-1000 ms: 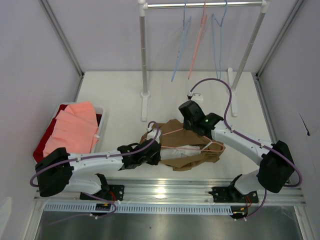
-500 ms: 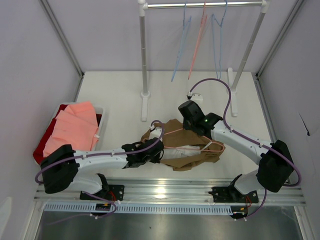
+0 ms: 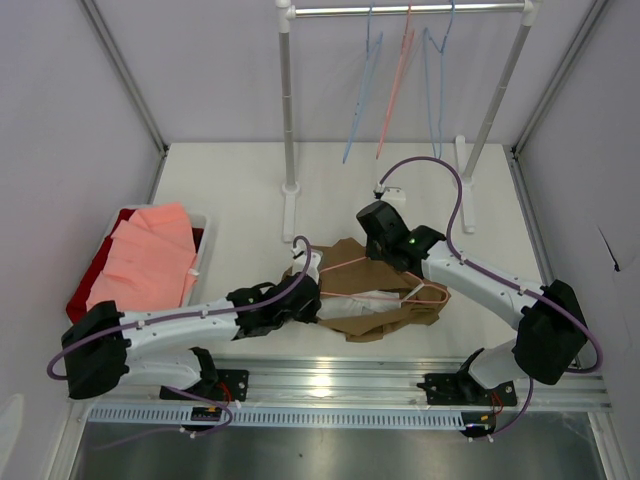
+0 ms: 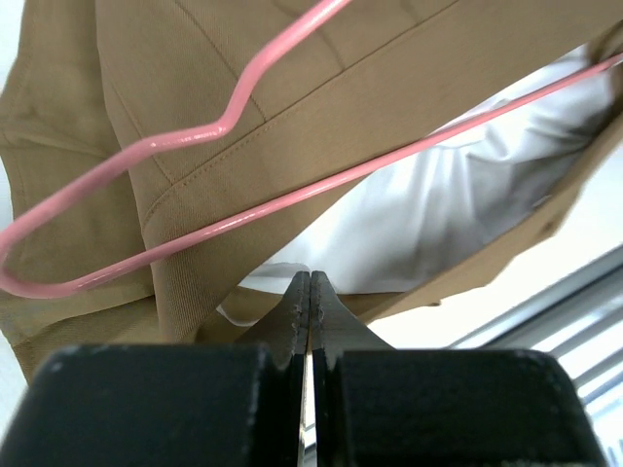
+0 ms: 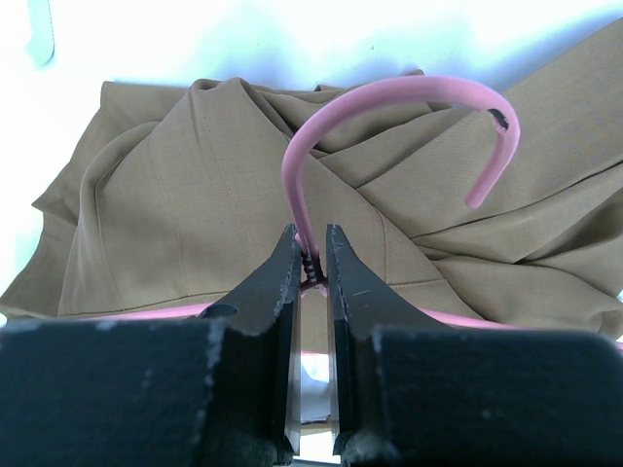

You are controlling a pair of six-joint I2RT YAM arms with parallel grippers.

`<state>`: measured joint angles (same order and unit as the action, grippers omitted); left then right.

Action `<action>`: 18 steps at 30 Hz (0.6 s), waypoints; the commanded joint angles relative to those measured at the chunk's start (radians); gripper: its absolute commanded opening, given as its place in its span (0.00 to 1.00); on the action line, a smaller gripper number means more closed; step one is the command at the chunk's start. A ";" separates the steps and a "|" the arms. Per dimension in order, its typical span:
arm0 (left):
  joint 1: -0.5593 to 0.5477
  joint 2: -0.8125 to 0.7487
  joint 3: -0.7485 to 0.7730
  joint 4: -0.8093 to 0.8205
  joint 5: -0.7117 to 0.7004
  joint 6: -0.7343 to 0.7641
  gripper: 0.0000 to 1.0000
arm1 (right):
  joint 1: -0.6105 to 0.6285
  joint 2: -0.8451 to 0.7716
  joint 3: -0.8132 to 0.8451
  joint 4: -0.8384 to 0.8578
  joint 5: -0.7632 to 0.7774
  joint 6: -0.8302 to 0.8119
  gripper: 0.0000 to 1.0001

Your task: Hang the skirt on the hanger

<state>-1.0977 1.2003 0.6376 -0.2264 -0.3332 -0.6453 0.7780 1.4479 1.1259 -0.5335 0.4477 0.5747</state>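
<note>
The end of the hanger reaches past the corner of the skirt's opening, so I need to open my left gripper, take that corner (image 4: 230,311) and pull it toward the hanger's end.
The tan-brown skirt (image 3: 345,252) lies crumpled on the table's front middle, its white lining (image 4: 458,204) showing. The pale-pink hanger (image 3: 430,290) lies across it. My right gripper (image 3: 392,265) is shut on the hanger's twisted neck just below the hook (image 5: 389,92), with the skirt (image 5: 175,195) beneath. My left gripper (image 3: 312,300) is at the skirt's left edge. In the left wrist view its jaws (image 4: 310,282) are pressed together, empty, over the skirt's hem, and the hanger's shoulder (image 4: 292,199) crosses the skirt (image 4: 292,88) above them.
A clothes rack (image 3: 288,120) stands at the back with thin blue hangers (image 3: 432,80) and a pink one (image 3: 395,90). A bin (image 3: 200,250) at the left holds a salmon-pink folded garment (image 3: 145,255) on a red cloth (image 3: 85,290). A metal rail (image 3: 330,385) runs along the front.
My left arm has shifted a little to the left and back with its jaws shut, above the skirt's left edge. My right arm and the hanger have stayed put.
</note>
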 commanded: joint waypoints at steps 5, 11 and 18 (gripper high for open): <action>-0.007 -0.059 -0.015 0.016 -0.003 -0.005 0.00 | 0.007 -0.030 0.009 0.012 0.031 0.007 0.00; 0.001 -0.084 -0.047 0.027 -0.023 -0.042 0.00 | 0.007 -0.063 -0.018 0.006 0.046 0.013 0.00; -0.001 -0.048 -0.018 0.035 0.016 0.019 0.09 | 0.006 -0.061 -0.020 0.004 0.042 0.013 0.00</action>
<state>-1.0973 1.1446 0.5957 -0.2207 -0.3325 -0.6529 0.7780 1.4097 1.1069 -0.5373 0.4561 0.5758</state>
